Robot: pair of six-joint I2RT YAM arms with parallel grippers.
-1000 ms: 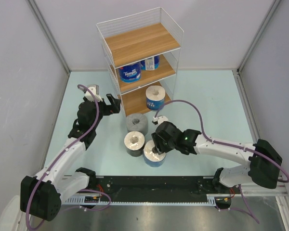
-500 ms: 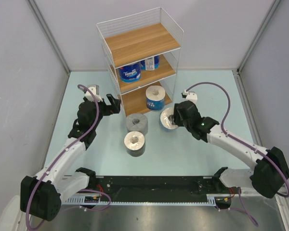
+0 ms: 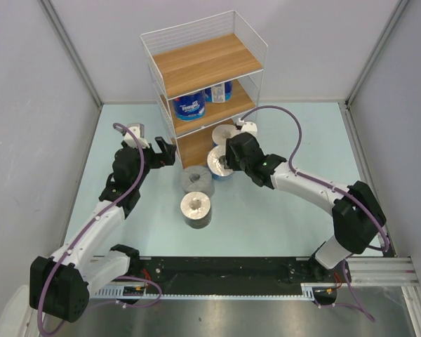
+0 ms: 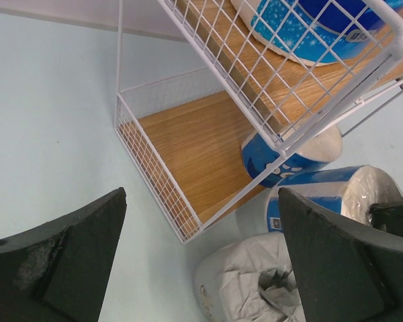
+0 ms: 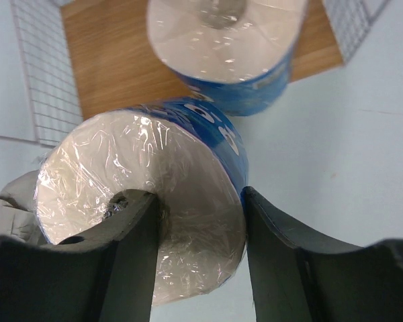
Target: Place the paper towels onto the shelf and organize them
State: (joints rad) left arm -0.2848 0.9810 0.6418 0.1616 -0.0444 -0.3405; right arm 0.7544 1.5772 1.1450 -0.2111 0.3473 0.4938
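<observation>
My right gripper is going to set the blue roll down on the bottom board (image 3: 205, 156) (image 5: 133, 84), in between the other blue roll and the wire side.
The shelf (image 3: 205, 62) stands at the back middle. Two blue paper towels (image 3: 190, 105) sit on its middle board and one blue roll (image 3: 229, 133) on the bottom board. My right gripper (image 3: 223, 161) is shut on another blue roll (image 3: 216, 164), one finger in the core and one outside (image 5: 198, 201), just in front of the bottom tier. A grey roll (image 3: 198, 179) and a black roll (image 3: 196, 210) stand on the table. My left gripper (image 3: 166, 151) is open and empty, left of the shelf's foot (image 4: 201, 194).
Grey walls close in the pale blue table (image 3: 295, 133) on three sides. The shelf's wire side (image 4: 154, 168) is close to my left gripper. The right arm's purple cable (image 3: 288, 119) loops up beside the shelf.
My right gripper has carried the blue roll from beside the black roll near the front, back and left to the front of the shelf's bottom tier. The left arm has not moved.
</observation>
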